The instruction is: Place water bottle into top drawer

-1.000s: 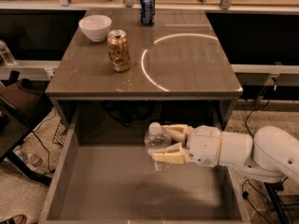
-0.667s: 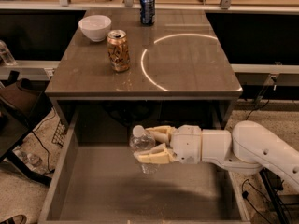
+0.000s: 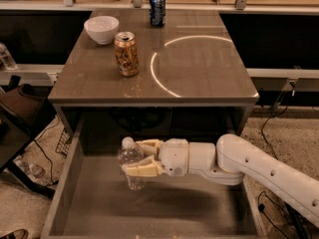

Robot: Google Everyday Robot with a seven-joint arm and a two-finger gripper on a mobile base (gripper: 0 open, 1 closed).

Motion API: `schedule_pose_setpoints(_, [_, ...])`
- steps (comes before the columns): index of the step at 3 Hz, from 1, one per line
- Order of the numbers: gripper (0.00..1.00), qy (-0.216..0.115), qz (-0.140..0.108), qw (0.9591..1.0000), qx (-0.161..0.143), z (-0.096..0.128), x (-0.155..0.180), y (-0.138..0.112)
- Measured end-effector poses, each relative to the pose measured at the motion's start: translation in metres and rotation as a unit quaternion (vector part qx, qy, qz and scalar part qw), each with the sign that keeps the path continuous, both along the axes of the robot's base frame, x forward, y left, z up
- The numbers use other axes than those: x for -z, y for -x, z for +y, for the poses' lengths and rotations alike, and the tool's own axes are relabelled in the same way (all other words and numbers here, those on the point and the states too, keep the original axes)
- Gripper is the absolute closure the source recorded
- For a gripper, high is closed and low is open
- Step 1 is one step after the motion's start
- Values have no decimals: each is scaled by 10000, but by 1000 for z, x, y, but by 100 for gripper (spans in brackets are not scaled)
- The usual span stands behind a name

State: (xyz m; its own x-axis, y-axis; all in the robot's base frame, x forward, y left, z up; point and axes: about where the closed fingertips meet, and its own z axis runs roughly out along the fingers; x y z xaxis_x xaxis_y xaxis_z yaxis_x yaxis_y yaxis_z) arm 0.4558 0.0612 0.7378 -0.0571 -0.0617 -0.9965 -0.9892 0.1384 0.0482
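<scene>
I will let go of the water bottle on the drawer's bottom near the side point(image 3: 115, 194) facing the chair. The bottle is now held inside the open top drawer.
The water bottle point(image 3: 131, 159) is clear plastic with a white cap and stands upright inside the open top drawer point(image 3: 99, 208), left of its middle. Its base is near the drawer floor; I cannot tell if it touches. My gripper point(image 3: 137, 157) reaches in from the right on a white arm and its cream fingers point(image 3: 142, 169) are shut around the bottle's body.
On the table top point(image 3: 199, 78) above the drawer stand a gold-brown can point(image 3: 126, 54), a white bowl point(image 3: 101, 29) and a blue soda can point(image 3: 157, 8). A bright light ring lies on the table's right half. Cables and a chair are on the floor at left.
My gripper has carried the bottle leftward inside the drawer, from right of the middle to left of the middle, and slightly lower.
</scene>
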Motion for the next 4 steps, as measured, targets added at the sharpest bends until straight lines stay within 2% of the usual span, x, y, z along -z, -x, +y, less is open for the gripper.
schedule_pose_setpoints(1, [100,-283,160,9994,-107,18,9,-2])
schedule_pose_setpoints(2, [100,-381,149,9990,-204,34,14,2])
schedule_pose_setpoints(4, [100,-404,-350,9983,-216,40,8,14])
